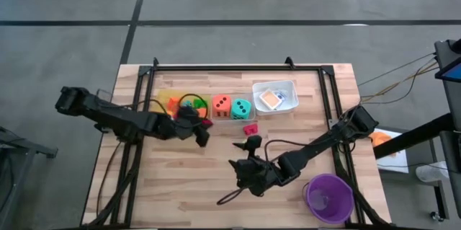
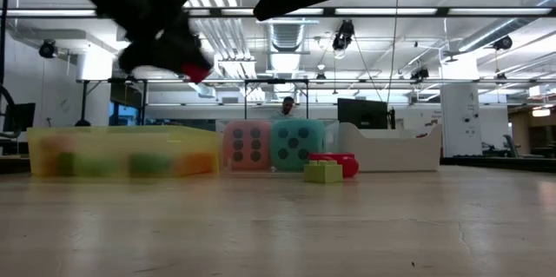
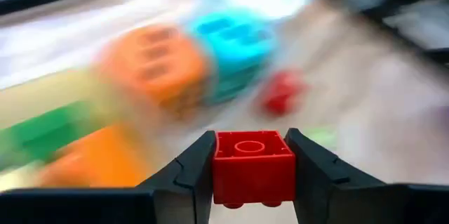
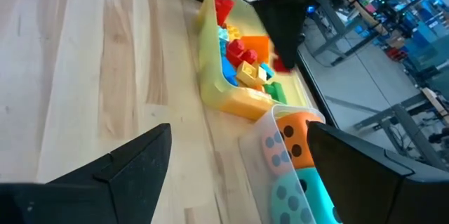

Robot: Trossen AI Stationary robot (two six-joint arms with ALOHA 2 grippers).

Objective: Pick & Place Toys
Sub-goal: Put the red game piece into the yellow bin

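The robot's left gripper should release the small red block inside the yellow tray's front edge (image 1: 189, 127), near the orange block.
My left gripper (image 1: 204, 127) is shut on a small red block (image 3: 252, 164) and holds it in the air just in front of the trays; it also shows in the low view (image 2: 198, 72). My right gripper (image 4: 238, 175) is open and empty over the table's middle (image 1: 245, 156), facing the trays. A yellow tray (image 1: 176, 104) holds several colored blocks (image 4: 242, 59). An orange die (image 1: 221, 105) and a teal die (image 1: 241, 107) sit in a clear tray. A red block (image 2: 339, 164) and a yellow-green block (image 2: 322, 172) rest on the table. My left gripper pinches the red block by two opposite sides (image 3: 219, 168) between its two fingers (image 3: 189, 171). The fingers slant down from the table's left. The block is lifted clear of the table (image 2: 198, 72).
A white tray (image 1: 275, 96) with small cards stands at the right end of the tray row. A purple cup (image 1: 329, 197) stands near the front right corner. Bare wood lies in front of the trays. A person shows far behind the table (image 2: 287, 103).
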